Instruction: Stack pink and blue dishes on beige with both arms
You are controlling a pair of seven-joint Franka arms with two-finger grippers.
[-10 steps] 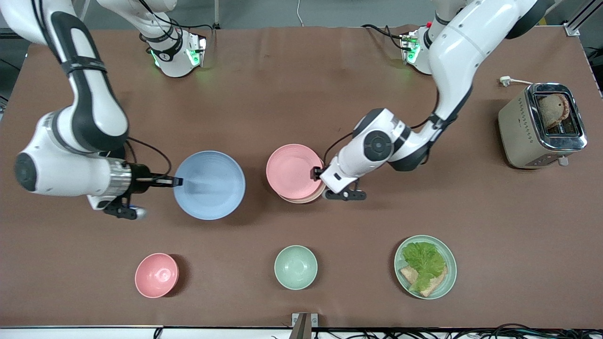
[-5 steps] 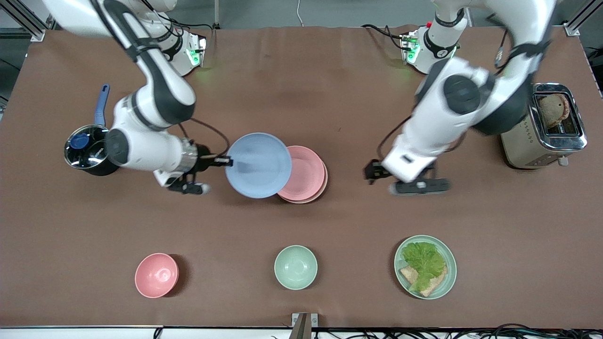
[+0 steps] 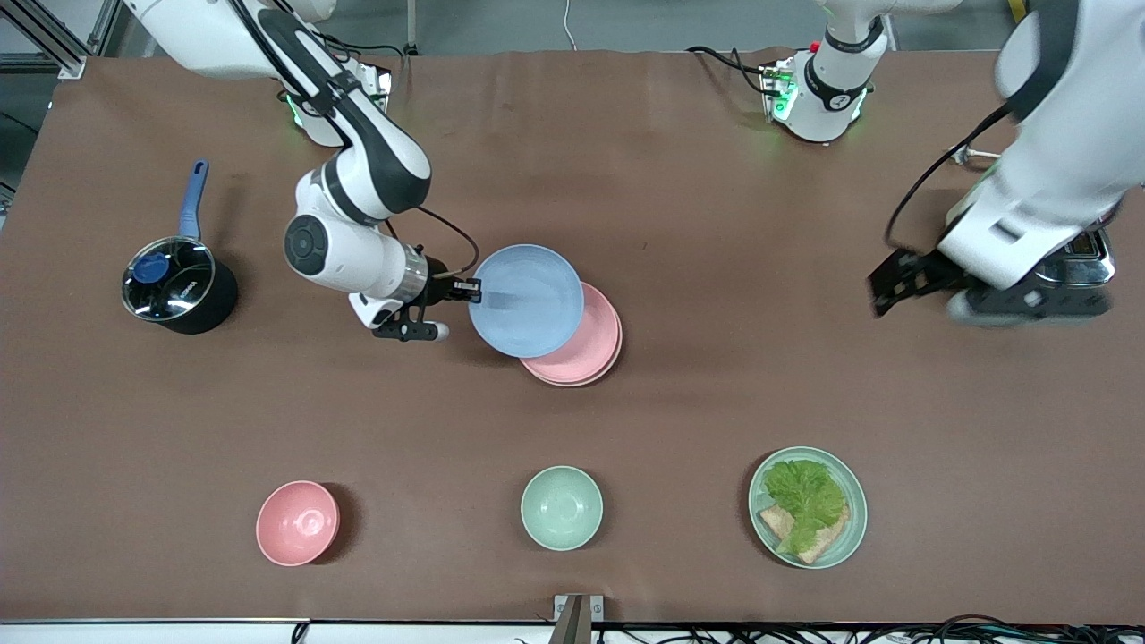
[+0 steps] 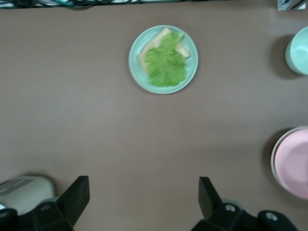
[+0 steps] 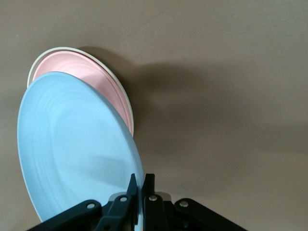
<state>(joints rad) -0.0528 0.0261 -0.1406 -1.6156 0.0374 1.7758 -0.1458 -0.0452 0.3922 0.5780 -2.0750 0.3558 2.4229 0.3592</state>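
Next, my right gripper sets the light blue plate, now held tilted partly over the pink plate, down and lets it go squarely over the middle of the pink plate (image 3: 566, 327) (image 5: 81, 114).
My right gripper (image 3: 471, 291) (image 5: 141, 185) is shut on the rim of the light blue plate (image 3: 526, 300) (image 5: 72, 149). It holds the plate tilted in the air, partly over the pink plate (image 3: 586, 344) (image 5: 89, 77). The pink plate lies on the beige plate, of which only a thin rim (image 3: 577, 383) (image 5: 34, 70) shows. The blue plate's edge toward the right arm's end overhangs the stack. My left gripper (image 3: 890, 282) (image 4: 143, 197) hangs open and empty over bare table beside the toaster, at the left arm's end.
A black pot (image 3: 179, 286) with a blue handle stands at the right arm's end. Nearer the camera sit a pink bowl (image 3: 297, 522), a mint bowl (image 3: 561, 507) and a green plate of lettuce and bread (image 3: 808, 506) (image 4: 163, 59). The toaster (image 4: 21, 192) lies under the left arm.
My right gripper carried the blue plate toward the stack until it overlaps the pink plate. My left gripper let go of the pink plate and drew away to the toaster.
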